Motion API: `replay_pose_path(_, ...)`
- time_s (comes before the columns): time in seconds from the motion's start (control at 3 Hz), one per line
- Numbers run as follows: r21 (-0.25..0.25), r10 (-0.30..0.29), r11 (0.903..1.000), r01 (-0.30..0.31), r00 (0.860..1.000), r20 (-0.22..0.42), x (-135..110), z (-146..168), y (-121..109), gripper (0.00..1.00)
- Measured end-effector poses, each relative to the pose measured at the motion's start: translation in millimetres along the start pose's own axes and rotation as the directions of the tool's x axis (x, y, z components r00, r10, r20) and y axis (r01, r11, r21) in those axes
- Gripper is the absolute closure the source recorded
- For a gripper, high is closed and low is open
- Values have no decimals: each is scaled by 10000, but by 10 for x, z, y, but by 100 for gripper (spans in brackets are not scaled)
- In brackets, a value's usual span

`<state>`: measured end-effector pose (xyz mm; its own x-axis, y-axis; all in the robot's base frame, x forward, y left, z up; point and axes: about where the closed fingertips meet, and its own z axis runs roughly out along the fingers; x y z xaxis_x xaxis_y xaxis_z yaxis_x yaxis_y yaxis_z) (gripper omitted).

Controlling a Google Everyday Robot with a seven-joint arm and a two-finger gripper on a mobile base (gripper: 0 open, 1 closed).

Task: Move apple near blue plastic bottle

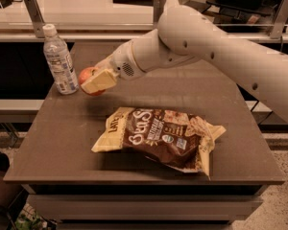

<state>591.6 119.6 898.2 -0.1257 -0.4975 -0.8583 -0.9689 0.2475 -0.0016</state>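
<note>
Next, I release the apple on the brown table point(90, 92) beside the plastic bottle, behind the chip bag.
The red-orange apple point(87, 75) is held in my gripper point(93, 82), whose cream fingers point(100, 80) are shut around it, low over the table's far left part. The plastic bottle point(59, 60), clear with a white cap and pale label, stands upright at the far left of the table. The apple is just right of the bottle, a small gap apart. My white arm reaches in from the upper right.
A brown-and-yellow chip bag point(161, 135) lies flat in the middle of the brown table point(67, 147). A counter with metal rail posts point(32, 14) runs behind the table. The table top drops off at the front and sides.
</note>
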Motion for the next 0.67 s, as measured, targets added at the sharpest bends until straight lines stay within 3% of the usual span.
replay_pose_path(0.67, 513, -701, 9957, 776, 9886, -1331, 104, 227, -14, 100)
